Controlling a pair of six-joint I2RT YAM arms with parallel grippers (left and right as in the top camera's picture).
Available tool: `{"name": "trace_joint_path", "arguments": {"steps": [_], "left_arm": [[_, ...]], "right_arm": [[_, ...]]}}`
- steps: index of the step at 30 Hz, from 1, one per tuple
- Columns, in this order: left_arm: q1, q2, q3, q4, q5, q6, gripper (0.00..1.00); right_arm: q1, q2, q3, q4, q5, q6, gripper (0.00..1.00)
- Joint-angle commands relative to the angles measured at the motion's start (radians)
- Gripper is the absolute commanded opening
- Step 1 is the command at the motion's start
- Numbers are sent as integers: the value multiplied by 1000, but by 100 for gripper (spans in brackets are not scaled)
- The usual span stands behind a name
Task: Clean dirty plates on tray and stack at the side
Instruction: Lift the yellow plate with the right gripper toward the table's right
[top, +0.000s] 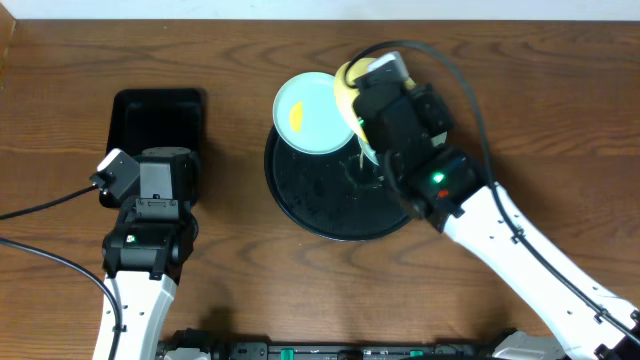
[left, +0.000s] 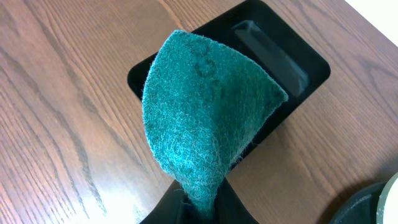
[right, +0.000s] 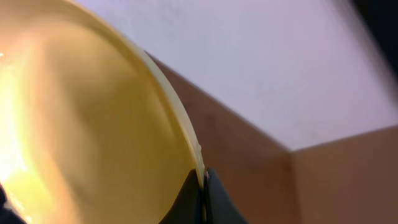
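Note:
Next, my right gripper puts the pale yellow plate down on bare wood across the round tray from the rectangular tray (top: 521, 150).
The large round black tray (top: 320, 205) sits at table centre. A light blue plate (top: 310, 115) with a yellow-orange smear leans on its far-left rim. My right gripper (right: 204, 186) is shut on the rim of the pale yellow plate (right: 81, 124), held tilted on edge above the tray's far side; in the overhead view the plate (top: 347, 90) shows beside the arm. My left gripper (left: 198, 208) is shut on a green scouring pad (left: 205, 118), held over the near end of the rectangular tray. A second blue plate shows in part beneath the right arm.
A smaller rectangular black tray (top: 155, 115) lies at the left, also in the left wrist view (left: 280, 56). Wood table all round. Cables run along the left edge and over the right arm.

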Motion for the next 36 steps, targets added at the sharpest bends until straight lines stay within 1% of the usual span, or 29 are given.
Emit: {"name": "trace_joint_path", "arguments": {"steps": [1,6,9,12,17,19,21,23,25,27,28,29,31,33,36], "left_arm": [[5,-2,-2,-2,-8,14,8],[5,-2,-2,-3,-8,14,8],[5,-2,-2,-3,-8,13,8],[5,-2,-2,-3,-8,14,8],[5,-2,-2,-6,-8,14,8],[5,-2,-2,-10,-8,14,8],[5,-2,-2,-10,-8,14,8],[5,-2,-2,-10,-8,14,8],[5,-2,-2,-10,-8,14,8],[5,-2,-2,-10,-8,14,8],[5,-2,-2,-10,-8,14,8],[5,-2,-2,-10,-8,14,8],[5,-2,-2,-10,-8,14,8],[5,-2,-2,-10,-8,14,8],[5,-2,-2,-10,-8,14,8]], "right_arm": [[53,-17,16,58,146,-218,1],[106,-17,16,169,227,-405,1],[130,-17,16,229,278,-488,1],[146,-17,16,261,312,-523,1],[149,-17,16,257,319,-522,1],[144,-17,15,256,318,-492,1],[130,-17,15,241,314,-423,1],[113,-15,15,191,278,-346,1],[98,-13,15,78,163,-274,1],[90,-8,15,-44,7,-248,1],[89,-2,15,-90,-49,-240,1],[89,3,15,-115,-63,-218,1],[89,6,15,-114,17,-123,1],[87,-5,15,-75,114,-15,1],[59,-28,15,-21,100,76,1]]}}
